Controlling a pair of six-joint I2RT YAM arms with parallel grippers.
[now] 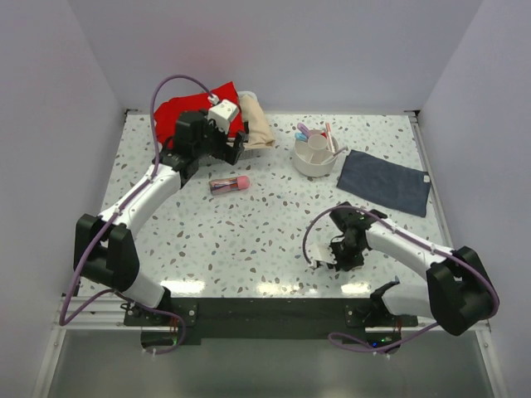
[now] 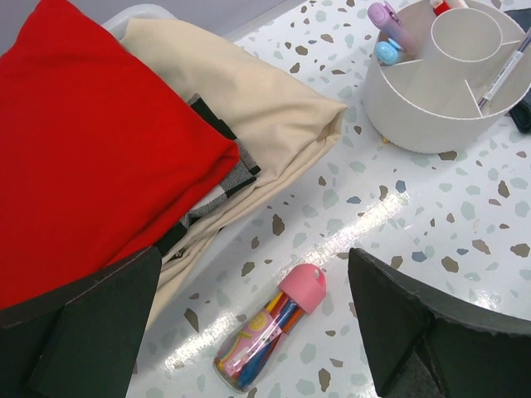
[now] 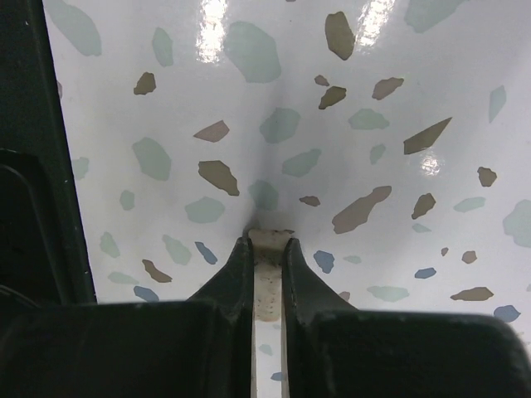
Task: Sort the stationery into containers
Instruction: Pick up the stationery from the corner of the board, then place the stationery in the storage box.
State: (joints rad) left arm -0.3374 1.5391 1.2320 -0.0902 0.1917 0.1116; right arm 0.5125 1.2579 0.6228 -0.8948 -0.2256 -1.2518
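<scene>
My left gripper needs to close on the pink cap point(image 1: 243, 182) point(image 2: 304, 287) of the clear tube, so that the tube can then hang upright over the white round organiser.
My left gripper point(image 1: 214, 156) point(image 2: 253, 259) is open and empty, hovering above the pink-capped clear tube point(image 1: 230, 183) point(image 2: 270, 327), which lies on the table between the fingers in the left wrist view. The white round organiser point(image 1: 317, 154) point(image 2: 431, 99) holds a pink marker point(image 2: 387, 16), a blue marker point(image 2: 386, 51) and a red-and-white pen point(image 2: 504, 70). My right gripper point(image 1: 333, 259) point(image 3: 267, 242) is shut on the small beige eraser point(image 3: 267, 269), its tips down at the table surface near the front.
A red cloth point(image 1: 192, 112) point(image 2: 91, 149) and a folded beige cloth point(image 1: 255, 120) point(image 2: 249, 99) lie at the back left, close behind my left gripper. A dark blue-grey cloth point(image 1: 384, 182) lies right of the organiser.
</scene>
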